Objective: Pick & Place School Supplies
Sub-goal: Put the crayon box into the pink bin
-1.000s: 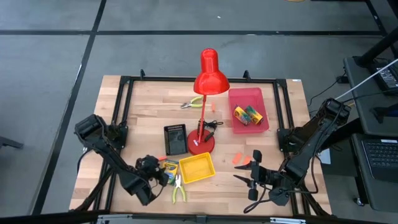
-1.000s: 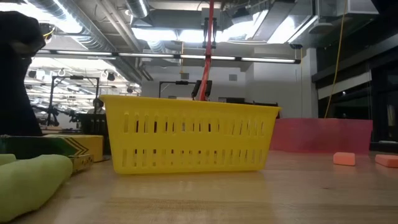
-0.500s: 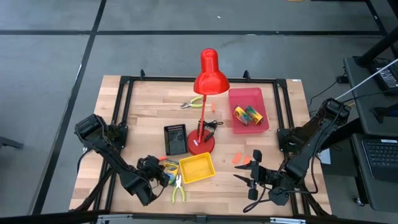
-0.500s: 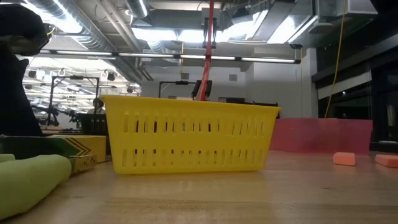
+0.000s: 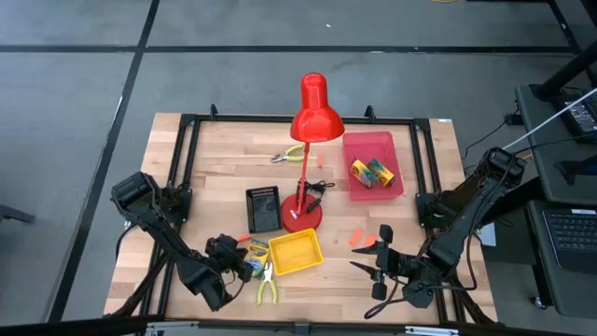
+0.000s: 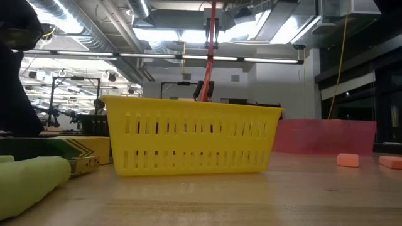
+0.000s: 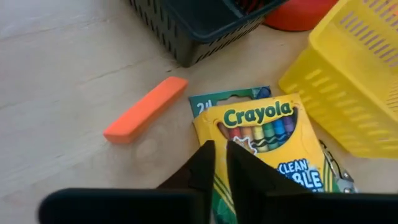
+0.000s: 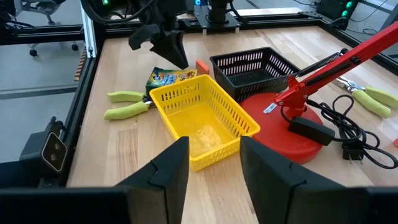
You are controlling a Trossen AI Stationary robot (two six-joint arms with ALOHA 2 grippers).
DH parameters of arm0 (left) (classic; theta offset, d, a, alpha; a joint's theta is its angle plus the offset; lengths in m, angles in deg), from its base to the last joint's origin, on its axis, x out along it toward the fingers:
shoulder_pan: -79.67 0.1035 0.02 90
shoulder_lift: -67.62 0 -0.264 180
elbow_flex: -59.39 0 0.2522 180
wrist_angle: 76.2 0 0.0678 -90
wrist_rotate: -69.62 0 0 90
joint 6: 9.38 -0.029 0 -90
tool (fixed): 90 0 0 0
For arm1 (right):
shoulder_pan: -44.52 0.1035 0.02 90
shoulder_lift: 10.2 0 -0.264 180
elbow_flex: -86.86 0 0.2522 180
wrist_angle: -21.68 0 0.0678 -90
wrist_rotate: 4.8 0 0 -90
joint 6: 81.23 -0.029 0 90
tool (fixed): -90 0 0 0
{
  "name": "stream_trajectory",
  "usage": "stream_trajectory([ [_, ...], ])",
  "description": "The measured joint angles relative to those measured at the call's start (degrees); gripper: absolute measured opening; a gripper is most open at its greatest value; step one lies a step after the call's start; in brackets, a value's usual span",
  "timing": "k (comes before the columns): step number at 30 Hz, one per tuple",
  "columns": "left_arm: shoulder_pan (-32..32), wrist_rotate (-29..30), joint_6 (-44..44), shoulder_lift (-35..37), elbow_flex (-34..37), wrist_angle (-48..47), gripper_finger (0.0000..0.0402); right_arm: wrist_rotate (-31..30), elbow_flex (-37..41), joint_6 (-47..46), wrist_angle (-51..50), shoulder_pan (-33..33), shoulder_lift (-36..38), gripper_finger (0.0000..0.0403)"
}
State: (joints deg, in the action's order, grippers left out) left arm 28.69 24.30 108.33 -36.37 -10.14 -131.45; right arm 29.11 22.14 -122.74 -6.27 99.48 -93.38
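Note:
The pink tray is far from the robot's left gripper, so next the left gripper grabs the crayon box [image 7: 201, 129] by its edge and passes it to the right gripper.
A yellow-and-green crayon box [image 7: 264, 140] lies flat on the table next to the yellow tray [image 5: 295, 252]. My left gripper [image 7: 221, 163] stands over the box's near corner with its fingers almost together. It also shows in the high view [image 5: 244, 263]. Pliers with yellow-green handles [image 5: 269, 285] lie beside the box. An orange piece [image 7: 146, 109] rests on the wood by the black tray [image 5: 263, 209]. Two more crayon boxes [image 5: 370, 172] lie in the pink tray [image 5: 368, 147]. My right gripper [image 8: 214, 177] hangs open near the table's near right corner, with nothing between its fingers. My left gripper is shut at the crayon box's edge by a corner [image 7: 204, 128], coming down on it at a slant. The fingers themselves hide what lies between them. The box rests flat on the table, its printed face up.
A tall red desk lamp [image 5: 302, 217] stands mid-table, its cord beside the base. A second pair of pliers [image 5: 289, 154] lies at the far side. Two orange pieces [image 5: 359, 238] lie on bare wood between the lamp and my right gripper.
In the low view the crayon box has slid a little toward the yellow tray, and the dark body of my left gripper above it has moved up.

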Motion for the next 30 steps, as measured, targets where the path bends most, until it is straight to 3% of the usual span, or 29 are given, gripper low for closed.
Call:
stream_trajectory([
  [8, 2.34, -3.49, -2.64, 0.00, 0.00, 0.21, 0.0135, 0.00, 0.00, 0.02, -0.01, 0.00, 0.00, 0.0146],
  [16, 5.88, -6.15, -10.07, 0.00, 0.00, 3.35, 0.0158, 0.02, 0.00, 0.02, -0.35, 0.02, 0.00, 0.0146],
  [22, 7.18, -6.90, -14.97, 0.00, 0.00, 6.43, 0.0122, 0.02, 0.00, -1.62, -2.25, 0.04, 0.00, 0.0146],
  [30, 7.26, -7.05, -16.02, 0.02, -0.03, 7.16, 0.0014, -0.51, 0.00, -3.09, -3.57, 0.58, 0.00, 0.0146],
])
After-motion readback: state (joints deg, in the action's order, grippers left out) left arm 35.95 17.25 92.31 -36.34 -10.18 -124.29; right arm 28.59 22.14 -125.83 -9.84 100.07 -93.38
